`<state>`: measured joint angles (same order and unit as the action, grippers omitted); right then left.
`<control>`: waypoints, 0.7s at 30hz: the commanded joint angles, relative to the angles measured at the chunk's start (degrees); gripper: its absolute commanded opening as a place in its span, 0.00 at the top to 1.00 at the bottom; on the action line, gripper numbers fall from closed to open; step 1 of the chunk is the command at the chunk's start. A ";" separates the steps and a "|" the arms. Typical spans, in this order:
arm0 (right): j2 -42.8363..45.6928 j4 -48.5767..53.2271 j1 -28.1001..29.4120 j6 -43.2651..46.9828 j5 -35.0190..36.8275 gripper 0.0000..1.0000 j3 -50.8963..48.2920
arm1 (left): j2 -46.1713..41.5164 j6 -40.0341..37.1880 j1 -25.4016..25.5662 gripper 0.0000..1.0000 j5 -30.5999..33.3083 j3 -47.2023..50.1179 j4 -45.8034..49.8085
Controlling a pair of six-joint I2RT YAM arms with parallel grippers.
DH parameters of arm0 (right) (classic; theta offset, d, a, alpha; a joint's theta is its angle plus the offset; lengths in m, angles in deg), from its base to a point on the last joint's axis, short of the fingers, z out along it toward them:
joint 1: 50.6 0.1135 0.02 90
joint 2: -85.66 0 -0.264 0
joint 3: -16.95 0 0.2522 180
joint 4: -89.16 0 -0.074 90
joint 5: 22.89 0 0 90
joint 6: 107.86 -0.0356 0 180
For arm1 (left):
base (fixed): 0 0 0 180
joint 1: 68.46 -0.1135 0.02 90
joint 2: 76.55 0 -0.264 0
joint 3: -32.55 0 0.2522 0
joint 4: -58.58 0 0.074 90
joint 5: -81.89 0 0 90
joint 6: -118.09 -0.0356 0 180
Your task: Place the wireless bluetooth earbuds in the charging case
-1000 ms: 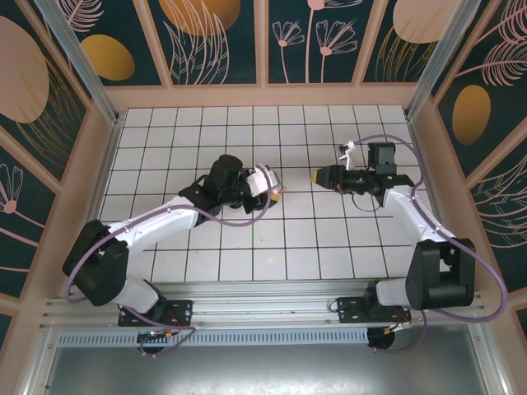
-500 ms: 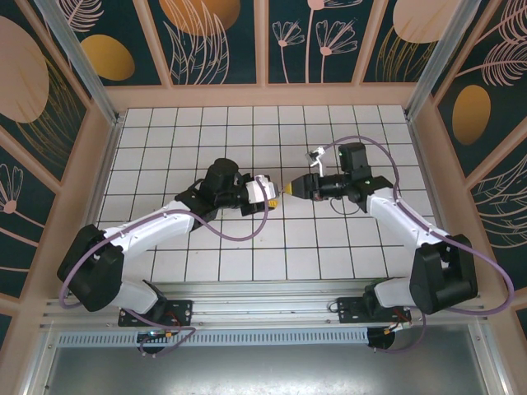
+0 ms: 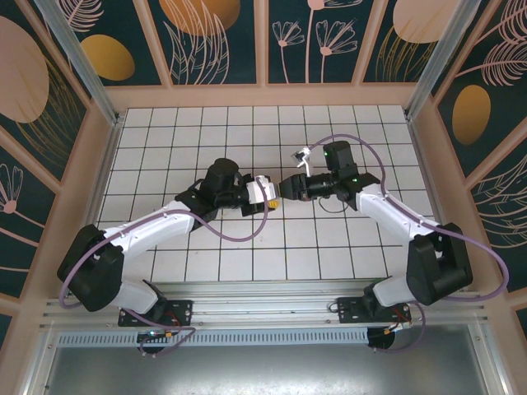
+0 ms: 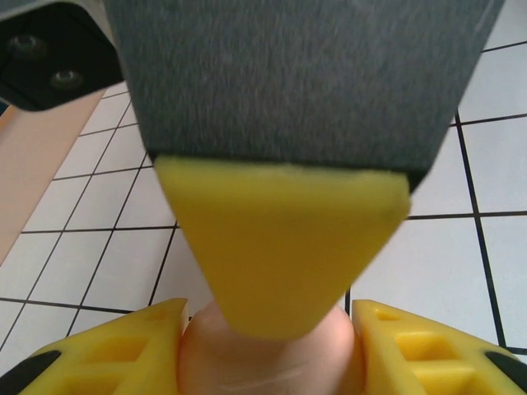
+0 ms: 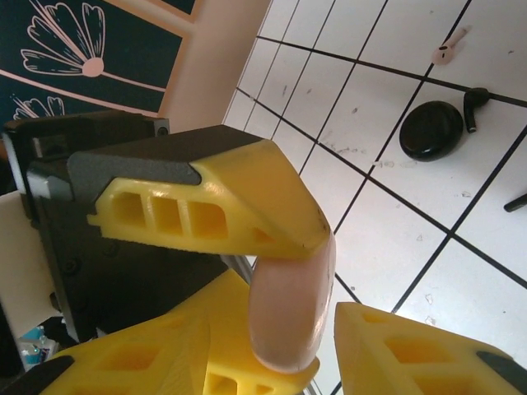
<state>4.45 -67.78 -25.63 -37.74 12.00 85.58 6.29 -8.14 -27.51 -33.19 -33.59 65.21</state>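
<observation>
My left gripper is pinching the pink case by its edges, so next my right gripper takes the case and turns it before my left gripper takes the case's flat sides (image 4: 268, 360).
My left gripper (image 3: 274, 191) is shut on a pink charging case (image 4: 268, 350), pinched by its edges between the yellow fingers (image 4: 107, 358). In the right wrist view the case (image 5: 290, 304) stands edge-on under the left gripper's upper finger (image 5: 239, 193). My right gripper (image 5: 268, 333) is open, with a finger close by each flat face of the case and a sliver of gap at its right finger (image 5: 412, 346). In the top view it (image 3: 286, 188) meets the left one tip to tip. A pink earbud (image 5: 449, 54) lies on the tiles far behind.
A black charging case (image 5: 431, 130) and a black earbud (image 5: 473, 101) lie on the white tiled table (image 5: 387, 90) beyond the grippers. The right gripper's grey finger back (image 4: 288, 82) looms close over the left wrist camera. Wooden walls (image 3: 263, 95) ring the table.
My right arm has swung left across the table until its fingers flank the case. The left gripper turned slightly at first, then held still with the case.
</observation>
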 commanded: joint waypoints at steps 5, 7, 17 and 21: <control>-1.63 -0.20 1.45 0.85 1.41 0.59 2.65 | -1.06 0.28 0.54 0.69 -1.56 -1.15 -1.96; -1.85 -0.25 1.72 0.89 1.58 0.61 2.62 | -0.95 0.50 0.51 0.69 -1.54 -1.14 -2.16; -0.99 0.58 2.04 2.72 3.89 0.76 2.81 | -0.88 0.90 0.68 0.55 -1.20 -1.67 -1.64; 0.94 1.25 1.94 5.63 6.37 0.77 2.42 | -0.55 1.47 0.62 0.40 -0.58 -3.02 0.74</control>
<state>3.05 -67.41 -24.06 -35.86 14.97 86.61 6.32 -7.51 -27.51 -32.49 -33.74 65.38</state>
